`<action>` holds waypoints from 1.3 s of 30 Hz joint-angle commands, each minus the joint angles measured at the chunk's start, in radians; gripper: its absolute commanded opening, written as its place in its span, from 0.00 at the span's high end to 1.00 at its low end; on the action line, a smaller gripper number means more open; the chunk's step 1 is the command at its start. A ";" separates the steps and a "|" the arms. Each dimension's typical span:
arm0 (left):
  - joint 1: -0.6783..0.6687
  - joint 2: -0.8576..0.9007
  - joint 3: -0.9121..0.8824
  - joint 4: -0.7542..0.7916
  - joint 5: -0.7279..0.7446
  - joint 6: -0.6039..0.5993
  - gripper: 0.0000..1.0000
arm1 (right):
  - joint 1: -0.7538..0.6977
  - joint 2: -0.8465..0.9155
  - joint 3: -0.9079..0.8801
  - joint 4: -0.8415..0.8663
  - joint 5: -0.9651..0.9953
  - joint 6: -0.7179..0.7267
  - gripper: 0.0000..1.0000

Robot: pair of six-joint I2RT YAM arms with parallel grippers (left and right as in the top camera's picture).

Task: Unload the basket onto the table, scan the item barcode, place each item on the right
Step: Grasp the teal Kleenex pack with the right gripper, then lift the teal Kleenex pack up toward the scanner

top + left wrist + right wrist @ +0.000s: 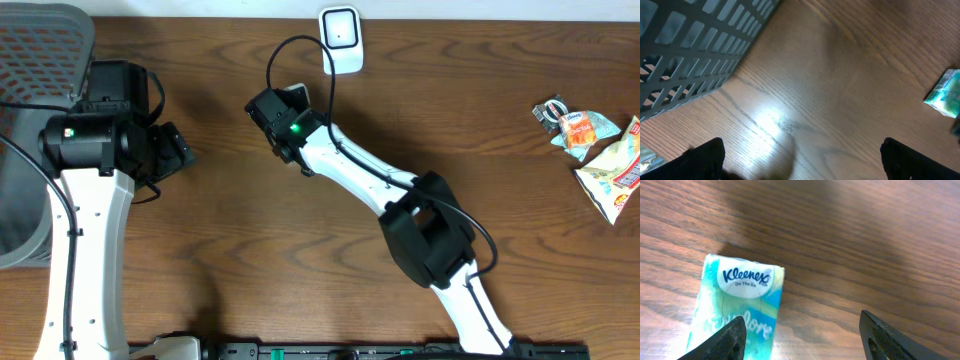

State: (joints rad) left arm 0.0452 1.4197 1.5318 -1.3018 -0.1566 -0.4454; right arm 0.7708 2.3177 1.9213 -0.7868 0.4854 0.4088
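The open fingers of my right gripper straddle only one edge of the tissue pack, so next I move them further over the pack and pinch its logo end (pixel 746 277).
The item is a teal and white Kleenex tissue pack (pixel 737 302) lying flat on the wooden table. In the right wrist view it sits at the lower left, partly under my left finger (pixel 725 340). My right gripper (pixel 802 316) is open, with one edge of the pack and some bare wood between its fingers. From overhead, the right gripper (pixel 275 108) hangs over the pack (pixel 294 93), just below the white barcode scanner (pixel 340 38). My left gripper (pixel 802 145) is wide open and holds nothing. An edge of the pack (pixel 944 94) shows at the right of its view. No barcode shows.
A grey mesh basket (pixel 35 70) stands at the far left, beside the left arm (pixel 95 150); its wall (pixel 695 45) fills the left wrist view's upper left. Several snack packets (pixel 605 150) lie at the right edge. The right arm's own cable (pixel 300 45) loops by the right wrist.
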 commanded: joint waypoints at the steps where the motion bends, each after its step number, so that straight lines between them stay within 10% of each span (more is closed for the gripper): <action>1: 0.004 0.004 0.004 -0.003 -0.010 -0.009 0.02 | -0.002 -0.080 -0.004 -0.003 0.032 -0.005 0.31; 10: 0.004 0.004 0.004 -0.003 -0.010 -0.009 0.02 | 0.000 -0.083 -0.004 0.041 -0.059 -0.002 0.07; 28: 0.004 0.004 0.004 -0.003 -0.010 -0.009 0.02 | 0.005 0.081 -0.005 0.218 -0.214 -0.023 0.19; 39: 0.004 0.004 0.004 -0.003 -0.010 -0.009 0.02 | 0.027 0.110 -0.005 0.223 -0.105 -0.055 0.43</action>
State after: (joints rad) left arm 0.0448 1.4197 1.5318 -1.3018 -0.1566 -0.4454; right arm 0.7834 2.4138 1.9194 -0.5537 0.3229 0.3569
